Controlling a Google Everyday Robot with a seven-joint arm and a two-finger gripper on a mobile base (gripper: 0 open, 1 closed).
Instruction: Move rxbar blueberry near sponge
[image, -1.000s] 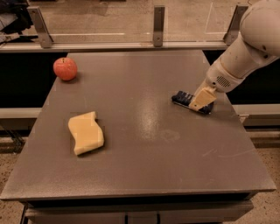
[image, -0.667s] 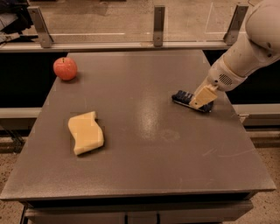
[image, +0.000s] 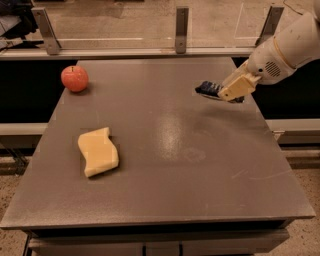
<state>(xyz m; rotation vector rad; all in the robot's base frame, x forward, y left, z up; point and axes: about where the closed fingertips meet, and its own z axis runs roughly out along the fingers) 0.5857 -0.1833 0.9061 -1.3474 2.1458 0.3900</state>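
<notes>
I will release the rxbar blueberry on the bare grey table (image: 138, 134) close beside the sponge's upper inner corner.
The rxbar blueberry (image: 207, 88), a small dark navy bar, is at the table's right side, its right end covered by my gripper (image: 227, 92). The gripper, with tan fingers (image: 239, 86), is shut on the bar and holds it slightly above the table, with a thin shadow beneath it. The sponge (image: 98, 151), a pale yellow wavy foam block, lies flat at the front left of the table, far from the bar and the gripper.
A red apple (image: 74, 78) sits at the table's back left corner. The grey table (image: 180, 170) has a glass barrier with metal posts (image: 182, 29) behind its far edge. My white arm (image: 285, 50) reaches in from the upper right.
The gripper has risen with the bar in it; the bar has left the table surface. The sponge and apple have not moved.
</notes>
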